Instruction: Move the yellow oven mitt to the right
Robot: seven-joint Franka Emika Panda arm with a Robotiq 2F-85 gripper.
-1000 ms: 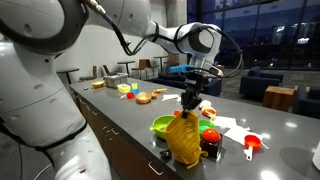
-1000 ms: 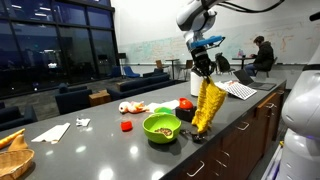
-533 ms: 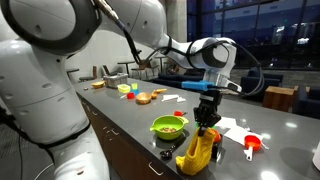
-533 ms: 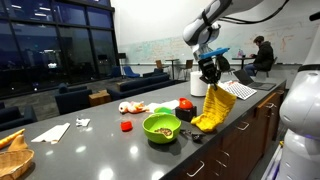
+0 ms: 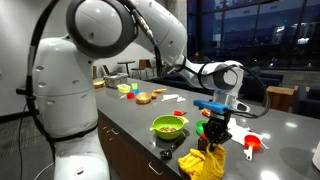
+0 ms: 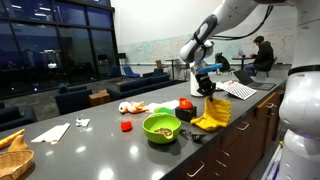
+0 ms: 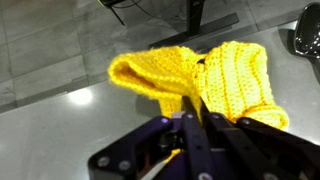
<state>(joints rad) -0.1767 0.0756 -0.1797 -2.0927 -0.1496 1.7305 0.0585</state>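
Observation:
My gripper has the yellow oven mitt's edge. Next, I let go of it on the bare grey counter (image 5: 234, 172), beside the crumpled part.
The yellow oven mitt (image 5: 206, 163) is a ribbed mustard cloth, crumpled on the grey counter near its front edge. It also shows in an exterior view (image 6: 213, 114) to the right of the lime-green bowl (image 6: 161, 127). My gripper (image 5: 217, 135) comes down from above and is shut on the mitt's top edge, seen also in an exterior view (image 6: 210, 92). In the wrist view the dark fingers (image 7: 192, 112) pinch a fold of the mitt (image 7: 235, 75) between them. Most of the mitt rests slumped on the counter.
The lime-green bowl (image 5: 168, 127) holds food beside the mitt. A red tomato-like item (image 6: 185, 104), a red cup (image 6: 126, 126), a red scoop (image 5: 251, 146), papers (image 6: 240, 89) and a dark object (image 7: 308, 42) lie nearby. The counter edge (image 5: 140, 150) is close.
My gripper has carried the mitt rightward along the counter and lowered it. The mitt hung stretched before; now it is slumped in a heap on the counter.

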